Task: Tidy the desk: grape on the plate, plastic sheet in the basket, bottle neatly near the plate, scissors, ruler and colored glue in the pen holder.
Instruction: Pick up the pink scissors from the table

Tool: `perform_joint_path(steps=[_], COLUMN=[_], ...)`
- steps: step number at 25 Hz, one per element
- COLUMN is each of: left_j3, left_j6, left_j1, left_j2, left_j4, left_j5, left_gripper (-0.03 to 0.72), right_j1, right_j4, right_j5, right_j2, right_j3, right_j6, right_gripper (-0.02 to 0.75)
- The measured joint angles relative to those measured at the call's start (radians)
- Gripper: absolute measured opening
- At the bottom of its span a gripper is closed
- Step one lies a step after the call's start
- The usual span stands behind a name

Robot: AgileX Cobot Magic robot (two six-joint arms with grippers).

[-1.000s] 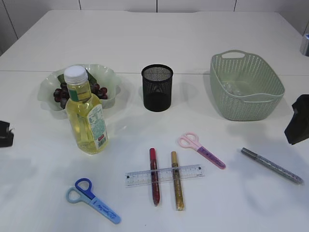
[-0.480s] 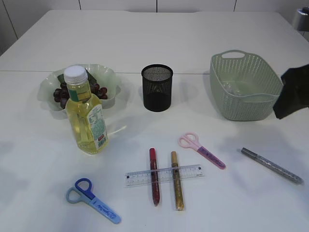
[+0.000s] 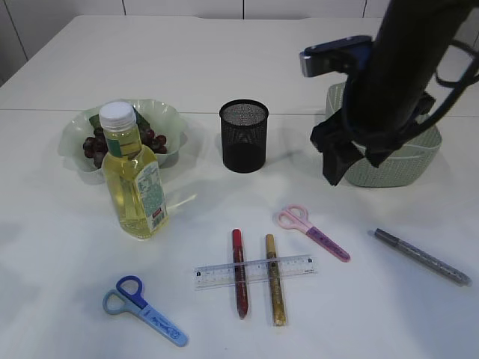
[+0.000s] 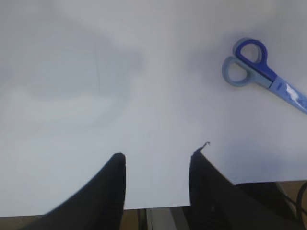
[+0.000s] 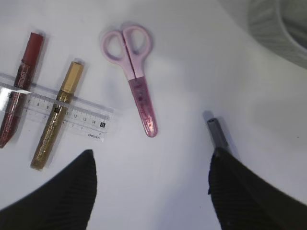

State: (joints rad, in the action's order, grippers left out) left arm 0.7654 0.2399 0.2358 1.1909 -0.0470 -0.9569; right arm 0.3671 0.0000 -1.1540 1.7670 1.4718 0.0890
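Observation:
The pink scissors are next for my right gripper, which should go to them and close (image 3: 307,228) (image 5: 135,77) where their handles meet the blade cover.
My right gripper (image 3: 348,161) hangs open above the table in front of the basket (image 3: 419,161); nothing is between its fingers (image 5: 152,153). Below it lie the pink scissors (image 5: 132,67), the ruler (image 5: 57,112) across the red glue (image 5: 19,91) and the gold glue (image 5: 55,120), and a silver glue (image 5: 218,132). My left gripper (image 4: 157,155) is open and empty over bare table near the blue scissors (image 4: 261,74). The bottle (image 3: 135,179) stands in front of the plate (image 3: 168,116), which holds grapes (image 3: 96,143). The pen holder (image 3: 243,136) stands mid-table. The plastic sheet is hidden.
The right arm (image 3: 397,67) covers most of the basket. The blue scissors (image 3: 142,308) lie near the front left edge. The silver glue (image 3: 421,256) lies apart at the front right. The table's front edge runs just behind my left gripper.
My right arm has swung in from the right edge to the front of the basket. My left gripper has gone out of the exterior view at the left. The objects have not moved.

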Motion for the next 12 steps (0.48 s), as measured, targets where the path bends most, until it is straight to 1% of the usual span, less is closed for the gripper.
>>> perform_joint_path(steps=[2, 5, 9, 12], left_j3=[0.0, 0.0, 0.0, 0.0], left_j6=[-0.039, -0.057, -0.06, -0.062], left_j1=[0.0, 0.0, 0.0, 0.0], left_j2=[0.0, 0.0, 0.0, 0.0], left_j4=[0.0, 0.0, -0.004, -0.01], left_j5=[-0.021, -0.046, -0.059, -0.061], left_gripper=[0.319, 0.318, 0.316, 0.311], right_j1=[0.018, 0.021, 0.021, 0.021], right_j4=[0.0, 0.0, 0.0, 0.0], right_j5=[-0.005, -0.004, -0.004, 0.007], right_j2=[0.063, 0.13, 0.193, 0.224], right_j3=[0.027, 0.043, 0.049, 0.049], right_j6=[0.013, 0.042, 0.069, 0.09], right_gripper=[0.563, 0.561, 0.51, 0.489])
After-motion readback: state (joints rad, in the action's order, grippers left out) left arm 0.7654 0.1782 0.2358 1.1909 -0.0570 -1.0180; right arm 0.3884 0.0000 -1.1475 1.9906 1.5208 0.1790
